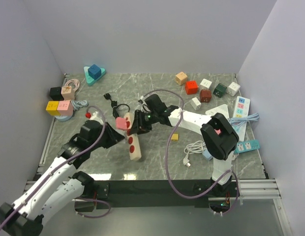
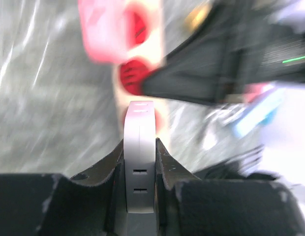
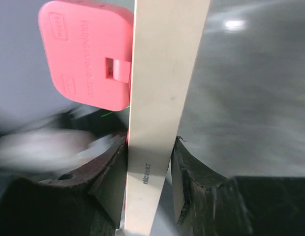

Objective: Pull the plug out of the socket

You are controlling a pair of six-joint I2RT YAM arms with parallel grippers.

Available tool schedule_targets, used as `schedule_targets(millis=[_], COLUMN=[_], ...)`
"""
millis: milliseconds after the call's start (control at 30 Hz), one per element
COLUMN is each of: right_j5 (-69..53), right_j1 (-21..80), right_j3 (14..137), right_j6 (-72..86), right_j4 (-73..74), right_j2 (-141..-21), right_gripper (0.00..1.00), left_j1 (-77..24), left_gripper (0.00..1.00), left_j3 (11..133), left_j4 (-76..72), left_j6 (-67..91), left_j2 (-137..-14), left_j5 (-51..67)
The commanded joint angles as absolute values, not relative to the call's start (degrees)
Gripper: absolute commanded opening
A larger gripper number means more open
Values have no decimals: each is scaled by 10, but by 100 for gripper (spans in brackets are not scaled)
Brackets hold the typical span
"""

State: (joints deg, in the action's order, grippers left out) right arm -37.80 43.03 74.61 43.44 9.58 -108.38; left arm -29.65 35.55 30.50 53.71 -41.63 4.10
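The grey flat block will go down from my left gripper onto the open table to the left of the cream power strip (image 1: pixel 138 136), where I should let it go.
A cream power strip (image 1: pixel 136 147) with red sockets is held off the table in the middle. A pink plug (image 1: pixel 124 122) sits in its far end. My left gripper (image 1: pixel 124 139) is shut on a grey flat block to the left of the strip. My right gripper (image 1: pixel 138 125) is shut on the strip near the plug. In the left wrist view the jaws (image 2: pixel 139 142) clamp the grey flat block edge-on, with the strip and the blurred pink plug (image 2: pixel 106 29) beyond. In the right wrist view the jaws (image 3: pixel 150 142) clamp the strip (image 3: pixel 162 73), and the plug (image 3: pixel 86 54) is still seated on its face.
Cube adapters lie at the back right, among them a red one (image 1: pixel 191 87). A white power strip (image 1: pixel 241 110) and a white cable (image 1: pixel 194 147) are at the right. Yellow and pink cubes (image 1: pixel 59 105) are at the left. A black cable (image 1: pixel 113 105) lies behind the plug.
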Motion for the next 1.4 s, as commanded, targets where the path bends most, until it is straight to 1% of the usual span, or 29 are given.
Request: schedule_targets(millis=[0, 100, 200, 300, 467, 500, 633, 800, 867, 1033, 1167, 1200, 1233, 1300, 1333, 1367], right_j5=[-238, -225, -258, -287, -320, -318, -295, -294, -296, -302, -292, -291, -291, -286, -282, -280], right_j1=[389, 380, 366, 359, 331, 326, 298, 272, 270, 271, 280, 280, 281, 289, 293, 295], right_j3=[707, 712, 695, 690, 702, 711, 744, 761, 759, 713, 685, 677, 672, 663, 660, 657], right_j6=[366, 358, 359, 356, 376, 377, 369, 344, 332, 334, 335, 334, 336, 339, 340, 343], right_j4=[199, 217, 197, 180, 170, 175, 240, 288, 305, 283, 269, 266, 258, 247, 243, 241], right_j2=[-1105, -1096, -1077, -1056, -1011, -1000, -958, -930, -928, -919, -917, -918, -918, -918, -918, -918], right_gripper=[0, 0, 0, 0, 0, 0, 0, 0, 0, 0, 0, 0, 0, 0, 0, 0], left_j1=[-272, -257, -254, -254, -253, -253, -254, -254, -254, -268, -271, -272, -272, -272, -272, -272], left_gripper=[1, 1, 1, 1, 1, 1, 1, 1, 1, 1, 8, 14, 28, 42, 52, 56], left_j3=[413, 435, 454, 479, 451, 440, 374, 361, 356, 357, 368, 373, 380, 384, 390, 391], left_j4=[180, 191, 182, 208, 245, 237, 153, 70, 19, -82, -98, -92, -88, -70, -62, -59], left_j6=[564, 562, 550, 533, 506, 498, 488, 478, 478, 489, 511, 514, 516, 522, 525, 533], left_j2=[-354, -339, -337, -368, -445, -475, -505, -561, -588, -689, -749, -770, -778, -793, -797, -798], left_j5=[40, 19, 25, 22, 29, 42, 78, 107, 134, 166, 177, 178, 179, 174, 171, 170])
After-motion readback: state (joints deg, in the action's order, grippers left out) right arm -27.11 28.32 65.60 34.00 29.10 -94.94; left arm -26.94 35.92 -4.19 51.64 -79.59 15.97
